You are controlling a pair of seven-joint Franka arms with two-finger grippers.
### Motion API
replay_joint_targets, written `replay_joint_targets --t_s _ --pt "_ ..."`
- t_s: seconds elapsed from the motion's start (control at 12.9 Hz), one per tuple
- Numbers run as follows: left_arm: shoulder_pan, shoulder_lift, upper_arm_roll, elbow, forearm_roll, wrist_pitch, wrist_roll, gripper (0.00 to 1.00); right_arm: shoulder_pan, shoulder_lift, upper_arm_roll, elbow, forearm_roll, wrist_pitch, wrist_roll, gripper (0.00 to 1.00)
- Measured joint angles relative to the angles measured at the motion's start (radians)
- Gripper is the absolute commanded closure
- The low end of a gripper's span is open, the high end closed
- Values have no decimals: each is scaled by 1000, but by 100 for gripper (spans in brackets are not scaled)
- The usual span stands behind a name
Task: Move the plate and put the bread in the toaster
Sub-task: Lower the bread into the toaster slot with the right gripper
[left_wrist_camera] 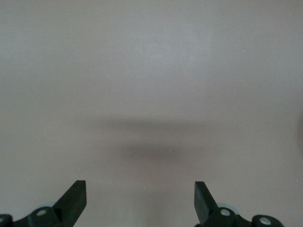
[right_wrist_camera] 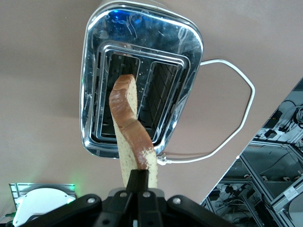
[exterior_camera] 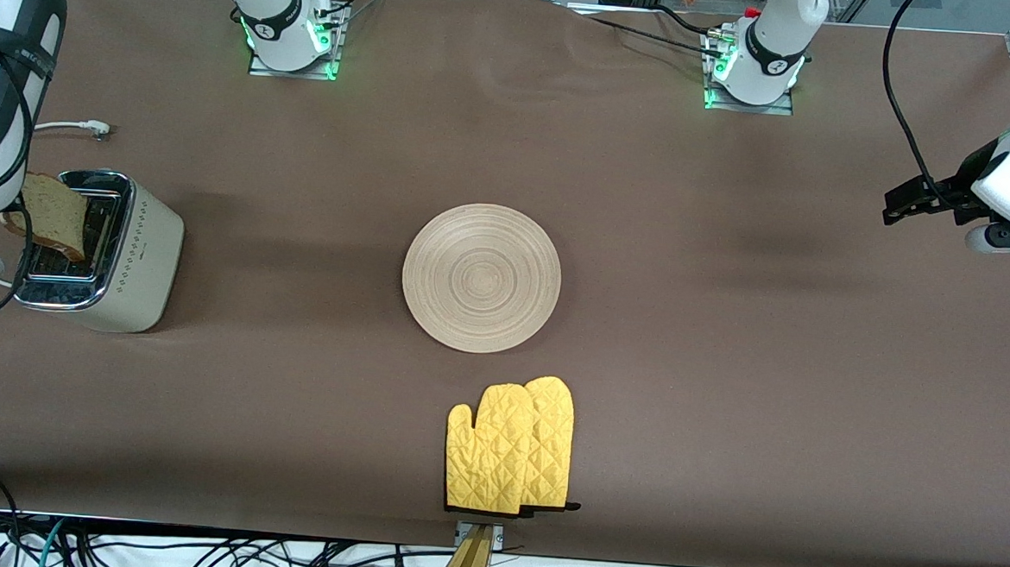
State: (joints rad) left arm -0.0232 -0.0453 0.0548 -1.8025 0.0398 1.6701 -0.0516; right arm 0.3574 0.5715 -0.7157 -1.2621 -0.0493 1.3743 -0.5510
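Note:
Next, my right gripper drops the bread into the toaster slot farther from the white cord point(exterior_camera: 78, 240) point(right_wrist_camera: 117, 97).
My right gripper point(right_wrist_camera: 142, 176) is shut on one edge of the bread point(right_wrist_camera: 127, 118), a speckled slice with a brown crust. The bread point(exterior_camera: 56, 213) hangs tilted over the chrome top of the cream toaster point(exterior_camera: 139, 256), its lower end at the mouth of one slot point(right_wrist_camera: 111, 94). The toaster stands at the right arm's end of the table. The round wooden plate point(exterior_camera: 481, 278) lies bare at the table's middle. My left gripper point(exterior_camera: 900, 206) waits open above bare cloth at the left arm's end; in its wrist view the left gripper point(left_wrist_camera: 139, 198) holds nothing.
A pair of yellow quilted oven mitts point(exterior_camera: 509, 448) lies nearer to the front camera than the plate, by the table's edge. The toaster's white cord point(right_wrist_camera: 236, 127) loops on the cloth beside it, and its plug point(exterior_camera: 91, 127) lies farther from the front camera.

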Motion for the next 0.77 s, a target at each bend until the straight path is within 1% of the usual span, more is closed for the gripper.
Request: replay_joint_targets --t_s 0.31,0.77 --pt "0 0 0 0 0 0 0 0 7 0 2 2 5 1 7 100" --pt "0 0 0 0 0 0 0 0 11 0 27 7 17 10 52 100"
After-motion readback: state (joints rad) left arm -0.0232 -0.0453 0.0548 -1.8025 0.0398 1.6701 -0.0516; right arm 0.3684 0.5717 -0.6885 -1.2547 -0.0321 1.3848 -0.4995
